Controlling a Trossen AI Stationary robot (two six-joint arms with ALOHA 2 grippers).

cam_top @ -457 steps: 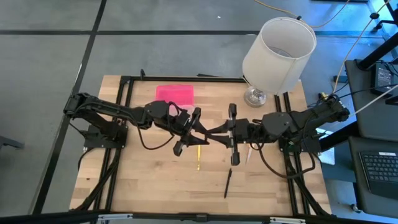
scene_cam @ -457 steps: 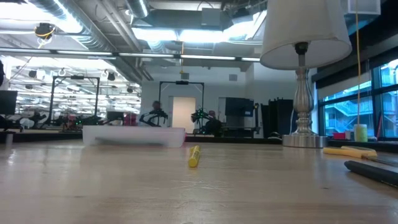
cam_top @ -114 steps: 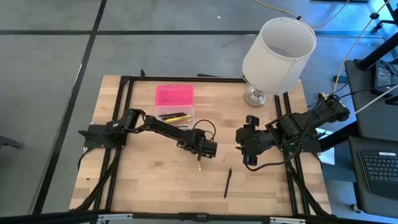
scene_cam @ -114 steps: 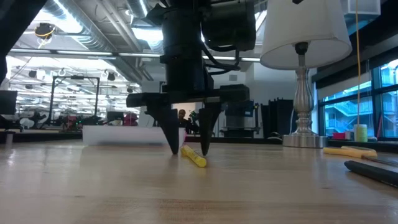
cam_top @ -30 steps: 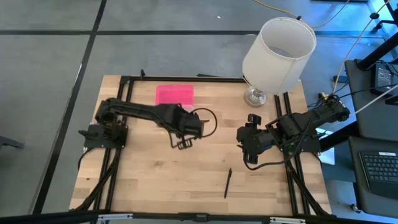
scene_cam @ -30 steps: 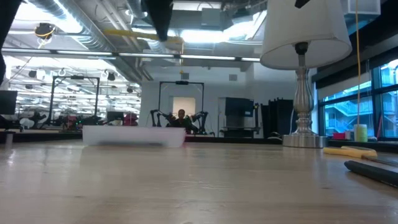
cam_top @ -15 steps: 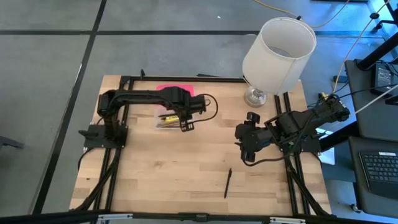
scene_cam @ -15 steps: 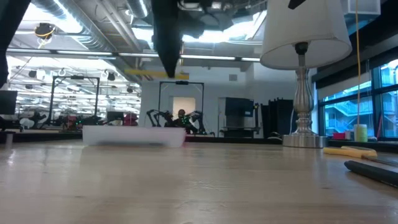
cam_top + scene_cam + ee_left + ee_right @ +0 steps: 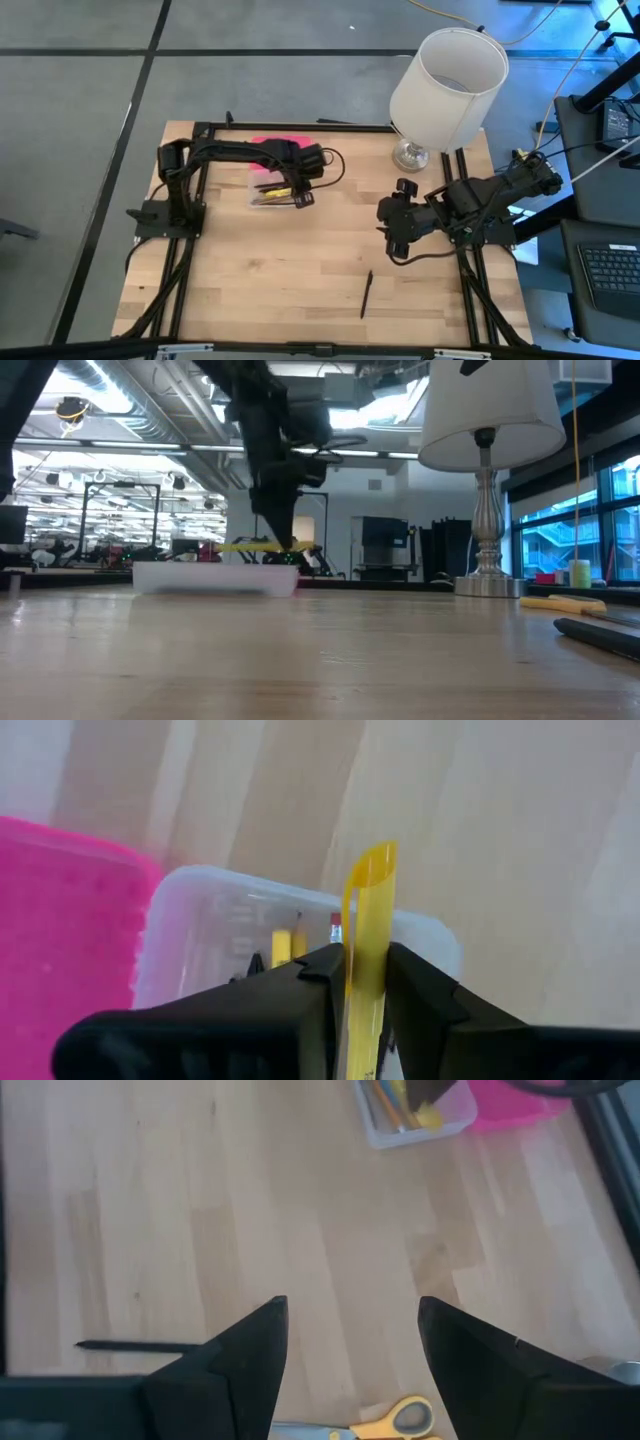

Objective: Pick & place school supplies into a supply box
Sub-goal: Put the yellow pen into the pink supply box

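The robot's left gripper should release the yellow pen beside the yellow highlighter in the supply box's clear base [image 9: 281, 194] [image 9: 308, 985].
The supply box lies at the table's far side, its pink lid [image 9: 281, 146] folded open and its clear base [image 9: 268, 191] holding several pens. My left gripper [image 9: 300, 197] hangs over the base's right end, shut on a yellow pen [image 9: 250, 546]. My right gripper [image 9: 385, 228] stands open above bare table right of the middle, nothing between its fingers [image 9: 250, 1355]. A black pen [image 9: 366, 293] lies near the front edge. Yellow-handled scissors [image 9: 388, 1420] lie on the table below the right arm. My left gripper pinches the yellow pen's shaft [image 9: 365, 975] between its two fingers, which point down and lie across the pen. The pen hangs level just above the box's clear base [image 9: 250, 930]. In the low view most of its length sticks out to one side of the fingers [image 9: 280, 525].
A tall lamp with a white shade [image 9: 450, 78] stands on its metal foot [image 9: 410, 155] at the far right corner. A black frame [image 9: 205, 128] runs along the table's edges. Bare wood [image 9: 260, 280] spreads across the near half.
My left gripper has carried the yellow pen from the table's middle toward the far edge, over the box's clear base, and has come down until the pen hangs just above it. The pen has stayed level in the hold.
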